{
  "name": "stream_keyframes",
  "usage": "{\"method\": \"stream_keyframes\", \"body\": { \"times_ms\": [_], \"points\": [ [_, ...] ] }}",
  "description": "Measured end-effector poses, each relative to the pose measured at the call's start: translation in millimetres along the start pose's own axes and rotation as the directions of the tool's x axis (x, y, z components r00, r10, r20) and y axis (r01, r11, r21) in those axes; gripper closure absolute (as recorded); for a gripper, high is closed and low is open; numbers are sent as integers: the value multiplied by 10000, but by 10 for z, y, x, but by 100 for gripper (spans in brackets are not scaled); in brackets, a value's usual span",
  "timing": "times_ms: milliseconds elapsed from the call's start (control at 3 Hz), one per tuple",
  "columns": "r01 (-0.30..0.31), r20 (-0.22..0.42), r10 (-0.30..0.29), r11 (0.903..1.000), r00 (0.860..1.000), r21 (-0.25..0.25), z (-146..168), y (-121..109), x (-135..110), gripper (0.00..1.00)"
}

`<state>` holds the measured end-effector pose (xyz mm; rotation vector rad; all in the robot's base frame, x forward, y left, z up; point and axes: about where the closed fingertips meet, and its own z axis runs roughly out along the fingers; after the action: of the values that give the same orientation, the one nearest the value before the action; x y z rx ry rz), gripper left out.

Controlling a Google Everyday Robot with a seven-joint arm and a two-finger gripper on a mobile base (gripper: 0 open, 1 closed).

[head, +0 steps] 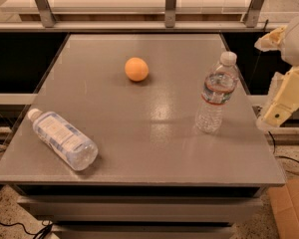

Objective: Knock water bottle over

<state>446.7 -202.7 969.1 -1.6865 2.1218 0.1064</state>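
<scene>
The robot's gripper needs to next go to the upright water bottle and close on its label band (217, 89), around the middle of the bottle.
The water bottle (217, 92) stands upright near the right edge of the grey table (149, 143). It is slim, clear and ribbed, with a white cap and a narrow label band edged in red. My gripper (281, 101) hangs off the table's right side, to the right of the bottle and a short gap away from it, touching nothing. The arm's white and cream parts show at the right frame edge.
A wider bottle (62, 139) with a pale blue-white label lies on its side at the front left. An orange ball (136, 69) sits at the middle back. A metal rail (149, 26) runs behind the table. A cardboard box (291, 208) is on the floor at right.
</scene>
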Motion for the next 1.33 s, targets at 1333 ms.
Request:
{"method": "stream_keyframes", "body": {
  "times_ms": [1333],
  "points": [
    [-907,3457,1653,9708,9237,-2219,729,-13,-20,0]
  ]
}}
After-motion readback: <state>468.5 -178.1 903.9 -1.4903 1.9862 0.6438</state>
